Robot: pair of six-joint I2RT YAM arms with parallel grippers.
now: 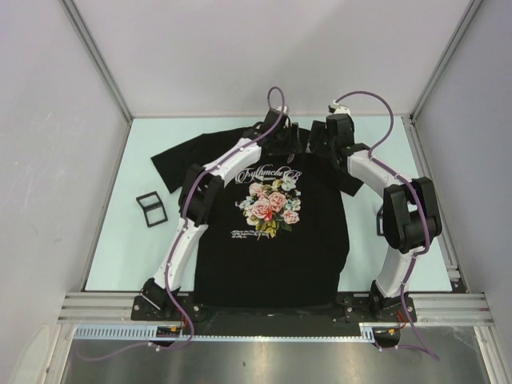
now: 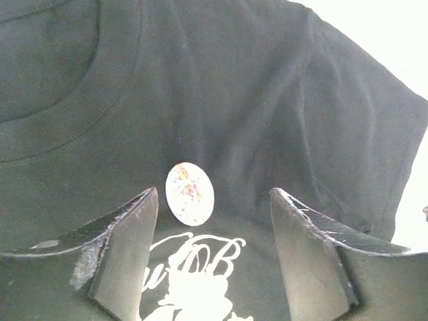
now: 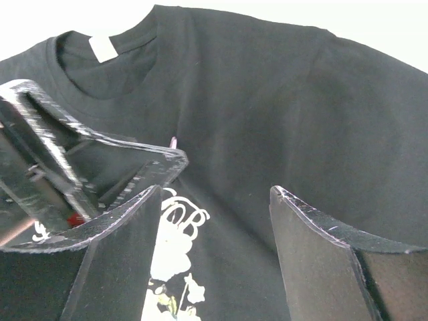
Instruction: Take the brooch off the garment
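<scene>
The brooch sits on loose fabric and the right gripper is wide of the brooch, so it should first move in and pinch the fabric [image 2: 233, 191] beside the brooch.
The black T-shirt [image 1: 276, 240] lies flat on the table, with a rose print [image 1: 270, 206] and white lettering on the chest. The brooch [image 2: 190, 193] is a small white oval with coloured speckles, pinned just above the lettering and below the collar. My left gripper [image 2: 214, 194] is open and hovers over the shirt; the brooch sits just beyond the gap between its fingers, nearer the left one. My right gripper [image 3: 215, 190] is open over the chest beside it. In the right wrist view the left gripper's finger [image 3: 134, 164] hides the brooch except for a pink sliver [image 3: 173, 142]. The top view shows the brooch, small, by the left gripper's fingertips.
A black rectangular frame [image 1: 152, 208] lies on the table left of the shirt. A white neck label [image 3: 102, 47] shows inside the collar. Both arms [image 1: 192, 200] [image 1: 408, 212] reach over the shirt's sides. Enclosure walls surround the table.
</scene>
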